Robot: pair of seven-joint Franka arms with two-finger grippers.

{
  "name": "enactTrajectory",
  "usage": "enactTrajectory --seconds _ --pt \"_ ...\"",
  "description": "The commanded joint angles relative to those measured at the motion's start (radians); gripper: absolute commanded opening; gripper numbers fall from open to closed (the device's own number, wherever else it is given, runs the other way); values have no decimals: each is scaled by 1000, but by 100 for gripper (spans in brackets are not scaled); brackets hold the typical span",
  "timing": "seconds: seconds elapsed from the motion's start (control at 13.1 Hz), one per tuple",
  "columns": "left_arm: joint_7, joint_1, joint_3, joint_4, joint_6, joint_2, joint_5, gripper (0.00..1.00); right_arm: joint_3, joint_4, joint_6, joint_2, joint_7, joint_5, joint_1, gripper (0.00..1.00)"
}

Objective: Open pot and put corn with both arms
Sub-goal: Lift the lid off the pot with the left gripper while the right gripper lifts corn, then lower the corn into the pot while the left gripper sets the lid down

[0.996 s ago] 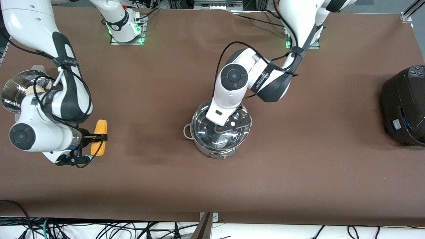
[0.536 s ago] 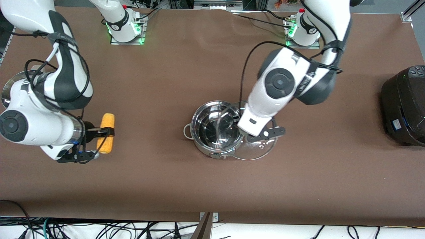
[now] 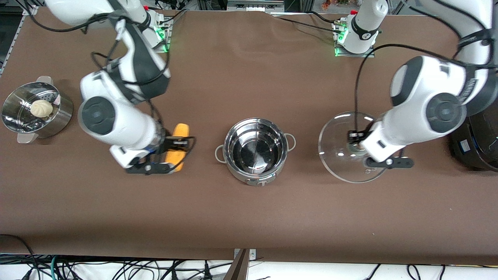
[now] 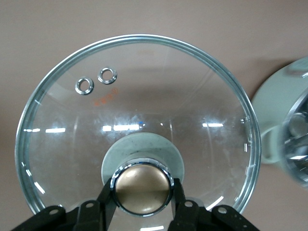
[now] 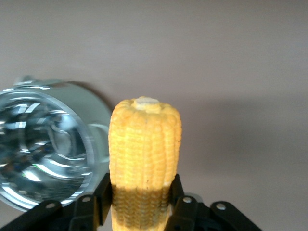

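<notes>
My left gripper will set the clear glass lid, now held above the table beside the pot, down and let go of it on the table [image 3: 369, 162] between the pot and the black rice cooker.
The stainless-steel pot [image 3: 255, 152] stands open and empty at the table's middle; its rim also shows in the right wrist view [image 5: 43, 154] and in the left wrist view [image 4: 296, 144]. My left gripper [image 3: 355, 147] is shut on the knob [image 4: 142, 188] of the clear glass lid [image 3: 348, 149] and holds it above the table, beside the pot toward the left arm's end. My right gripper [image 3: 177, 144] is shut on the yellow corn [image 3: 177, 149], which also shows in the right wrist view [image 5: 144, 154], above the table beside the pot toward the right arm's end.
A perforated steel steamer bowl [image 3: 62, 112] with a white bun [image 3: 41, 107] stands at the right arm's end. A black rice cooker [image 3: 476, 146] stands at the left arm's end, close to the left arm.
My left gripper has lifted the lid off the pot and carried it toward the left arm's end. My right gripper has carried the corn toward the pot.
</notes>
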Motion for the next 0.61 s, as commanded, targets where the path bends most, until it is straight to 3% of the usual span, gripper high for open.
enactTrajectory --seconds 0.0,0.31,0.54 --pt "142 104 -15 -248 118 -140 55 0 -4 29 99 46 96 4 85 49" --pt "254 208 -18 -432 403 -110 59 0 -3 29 274 127 149 28 177 43" --pt "253 216 -18 -440 603 28 46 0 -4 27 364 181 217 50 228 43"
